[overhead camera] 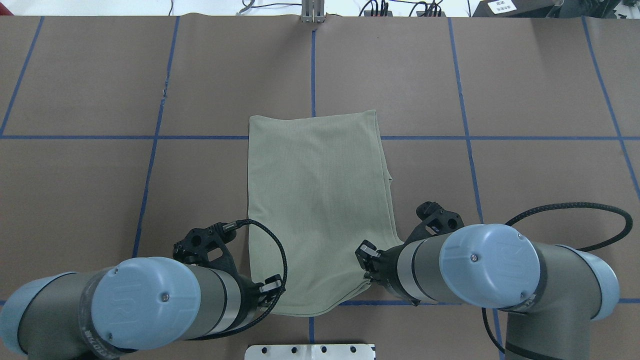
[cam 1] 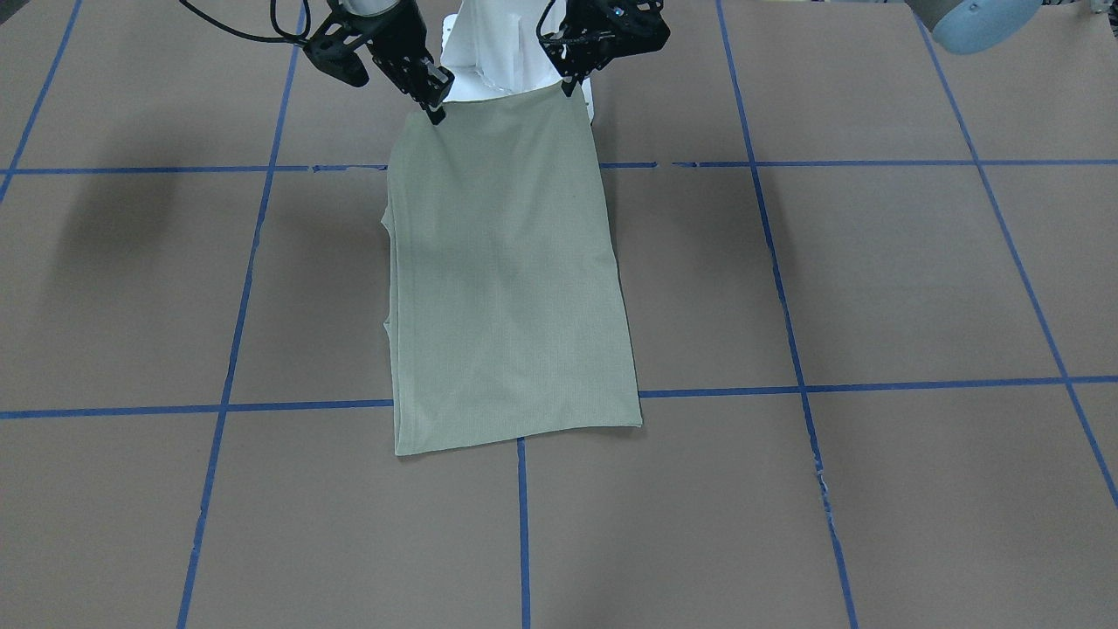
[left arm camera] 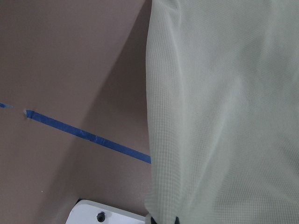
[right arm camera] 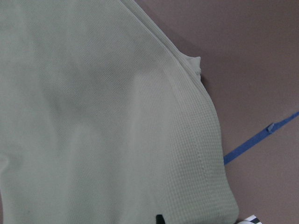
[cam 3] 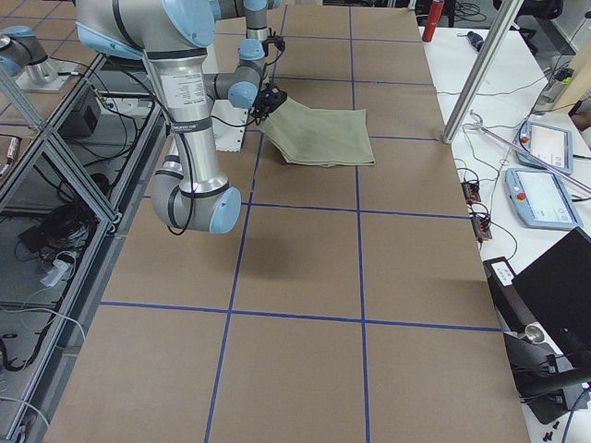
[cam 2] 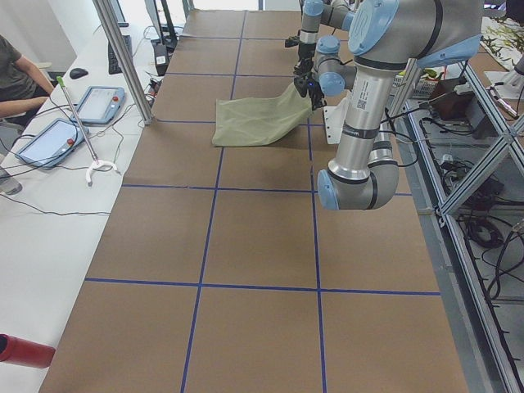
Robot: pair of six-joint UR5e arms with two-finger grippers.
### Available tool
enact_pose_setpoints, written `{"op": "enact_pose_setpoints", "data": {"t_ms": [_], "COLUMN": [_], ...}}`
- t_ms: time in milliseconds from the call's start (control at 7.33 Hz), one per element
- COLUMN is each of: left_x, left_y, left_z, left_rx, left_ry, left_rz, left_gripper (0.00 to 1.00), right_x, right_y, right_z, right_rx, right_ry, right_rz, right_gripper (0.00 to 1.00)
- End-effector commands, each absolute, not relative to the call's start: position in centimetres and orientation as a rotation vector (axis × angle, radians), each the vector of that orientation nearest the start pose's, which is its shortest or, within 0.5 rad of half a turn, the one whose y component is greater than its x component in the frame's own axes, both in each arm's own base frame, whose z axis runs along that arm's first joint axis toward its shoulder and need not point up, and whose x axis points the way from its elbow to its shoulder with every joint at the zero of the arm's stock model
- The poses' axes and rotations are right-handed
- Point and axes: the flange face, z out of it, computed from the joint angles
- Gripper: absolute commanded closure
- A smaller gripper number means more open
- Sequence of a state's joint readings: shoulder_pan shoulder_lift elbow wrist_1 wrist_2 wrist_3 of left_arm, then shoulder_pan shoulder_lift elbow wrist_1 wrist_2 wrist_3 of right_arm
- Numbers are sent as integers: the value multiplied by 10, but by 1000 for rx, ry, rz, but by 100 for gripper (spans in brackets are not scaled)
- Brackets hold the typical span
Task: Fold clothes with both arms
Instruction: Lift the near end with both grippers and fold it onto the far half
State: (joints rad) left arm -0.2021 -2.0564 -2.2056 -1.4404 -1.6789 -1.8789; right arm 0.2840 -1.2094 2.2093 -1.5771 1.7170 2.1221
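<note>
My left gripper needs to let go of the shirt's raised corner on the flat far end (cam 1: 600,377), just short of the blue tape.
The pale sage-green shirt (cam 1: 511,279) lies folded into a long panel across the middle of the table, its far end flat on the brown surface. The end nearest the robot is raised off the table. My left gripper (cam 1: 572,85) is shut on one corner of that raised end, and my right gripper (cam 1: 435,111) is shut on the other. From overhead, the shirt (overhead camera: 320,200) sags between the left gripper (overhead camera: 272,289) and the right gripper (overhead camera: 368,256). The left wrist view shows cloth (left arm camera: 224,112) hanging from the fingertips; the right wrist view is filled with cloth (right arm camera: 103,121).
The robot's white pedestal base (overhead camera: 310,351) sits just behind the lifted end. Blue tape lines (cam 1: 524,524) grid the brown table. A person and tablets (cam 2: 49,135) are at a side bench beyond the table's far edge.
</note>
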Motion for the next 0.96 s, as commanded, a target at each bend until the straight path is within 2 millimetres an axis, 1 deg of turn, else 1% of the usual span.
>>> {"op": "enact_pose_setpoints", "data": {"t_ms": [0,137,273,410,546,683,819], "left_x": [468,469,467,468,486,490,493], "left_y": [-288,-320,-349,-375,-397,-421,-437], "left_z": [174,184,192,195,206,209,211], "left_rx": [-79,-21,13,40,50,68,77], "left_ry": [970,977,1001,1041,1044,1056,1047], "left_rz": [-512,-502,-525,-555,-571,-597,-614], "left_gripper": [100,100,100,100,100,100,100], "right_x": [-450,-453,-456,-455,-468,-478,-482], "right_y": [-323,-346,-371,-404,-427,-456,-473], "right_z": [197,203,207,204,203,209,217], "right_rx": [-205,-180,-138,-111,-91,-75,-69], "right_ry": [-984,-964,-945,-935,-937,-959,-970], "right_rz": [799,826,818,849,850,864,876], "right_gripper": [100,100,100,100,100,100,100]}}
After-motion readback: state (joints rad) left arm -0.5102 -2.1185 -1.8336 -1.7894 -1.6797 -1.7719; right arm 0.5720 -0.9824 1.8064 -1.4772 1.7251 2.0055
